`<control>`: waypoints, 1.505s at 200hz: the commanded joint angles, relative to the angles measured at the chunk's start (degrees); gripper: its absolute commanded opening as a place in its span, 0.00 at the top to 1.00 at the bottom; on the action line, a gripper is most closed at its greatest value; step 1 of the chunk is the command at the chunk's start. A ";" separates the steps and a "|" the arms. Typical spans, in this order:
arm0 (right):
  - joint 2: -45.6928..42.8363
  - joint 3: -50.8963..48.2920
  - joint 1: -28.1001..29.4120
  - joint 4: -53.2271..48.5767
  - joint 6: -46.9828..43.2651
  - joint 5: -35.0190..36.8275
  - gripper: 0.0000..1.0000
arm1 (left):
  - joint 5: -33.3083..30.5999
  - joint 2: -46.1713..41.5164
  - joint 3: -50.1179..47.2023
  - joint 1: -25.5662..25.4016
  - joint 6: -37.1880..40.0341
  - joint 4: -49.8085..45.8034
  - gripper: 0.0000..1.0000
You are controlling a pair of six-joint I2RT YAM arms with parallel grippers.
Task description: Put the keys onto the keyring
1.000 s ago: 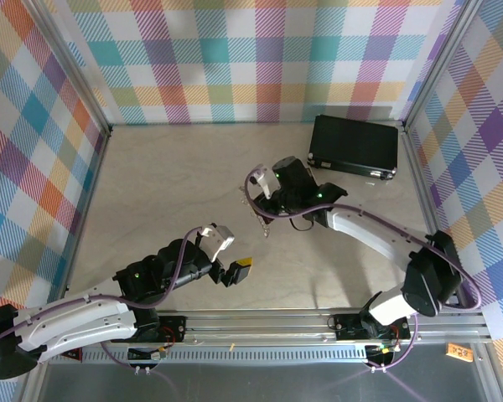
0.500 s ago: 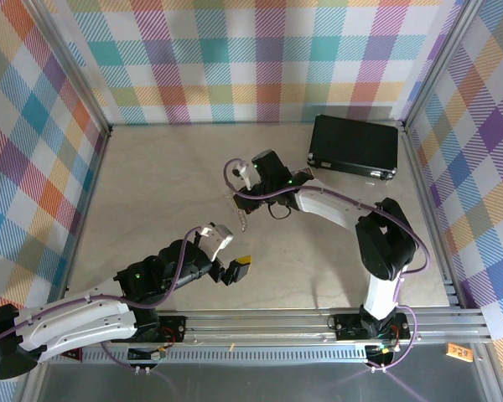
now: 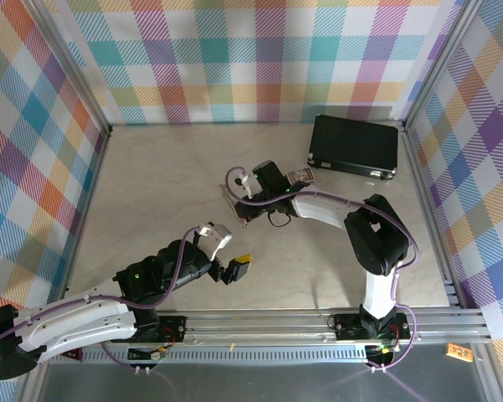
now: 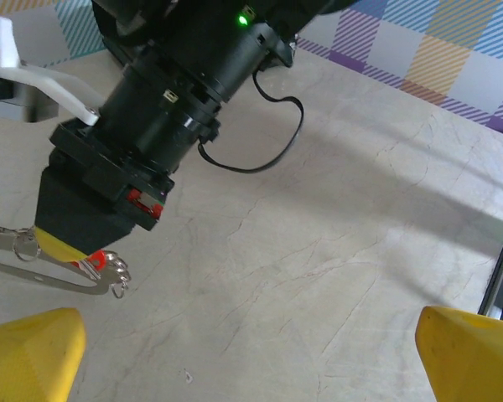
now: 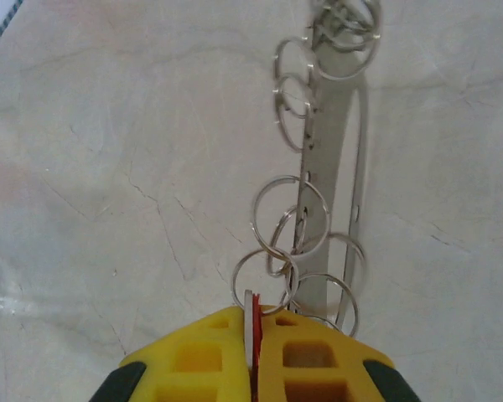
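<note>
My right gripper needs to let go of the key on the bare table [image 3: 274,262] next to my left gripper's yellow fingertips.
My right gripper [image 5: 253,335] has its yellow fingers shut on the key [image 5: 252,322], held edge-on with its red head and silver metal just showing between the pads. From it hangs the keyring [image 5: 323,167], a long silver loop strung with several small split rings, one ring touching the key's tip. From above, the right gripper [image 3: 236,203] sits mid-table over the keyring [image 3: 237,215]. In the left wrist view the key's red head [image 4: 95,261] lies against the keyring [image 4: 33,266]. My left gripper [image 4: 251,360] is open over bare table, nothing between its fingers, nearer the front [image 3: 235,266].
A black rectangular case [image 3: 355,145] lies at the back right. A small printed card [image 3: 302,174] sits in front of it. A black cable loop [image 4: 272,142] hangs from the right arm. Metal frame rails and checked walls bound the table.
The right arm has swung left and come down, carrying the key and the keyring with it; its elbow has moved inward. The left arm has stayed put.
</note>
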 commanded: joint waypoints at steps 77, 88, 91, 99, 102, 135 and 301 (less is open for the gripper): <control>-9.19 -15.08 -0.32 5.36 5.26 -1.58 1.00 | -1.21 -0.26 -0.41 0.30 0.42 1.90 0.00; -9.67 -16.70 -0.35 6.33 6.22 -2.81 1.00 | -1.24 -0.43 -0.58 0.30 0.53 1.90 0.00; -9.81 -17.15 -0.32 6.50 6.52 -3.04 1.00 | -1.33 -0.55 -0.62 0.30 0.51 1.86 0.00; -10.18 -18.27 -0.25 7.11 7.07 -3.73 1.00 | -1.36 -0.70 -0.62 0.30 0.48 1.83 0.00; -10.25 -18.70 -0.24 7.24 7.19 -3.97 1.00 | -1.40 -0.78 -0.67 0.32 0.49 1.81 0.00; -12.10 -22.97 -0.06 7.11 8.16 -4.77 1.00 | -1.72 -1.10 -0.89 0.43 0.59 1.86 0.00; -34.79 -39.67 1.79 -3.80 12.00 7.58 0.61 | -6.92 1.87 -3.14 1.57 -2.46 9.63 0.00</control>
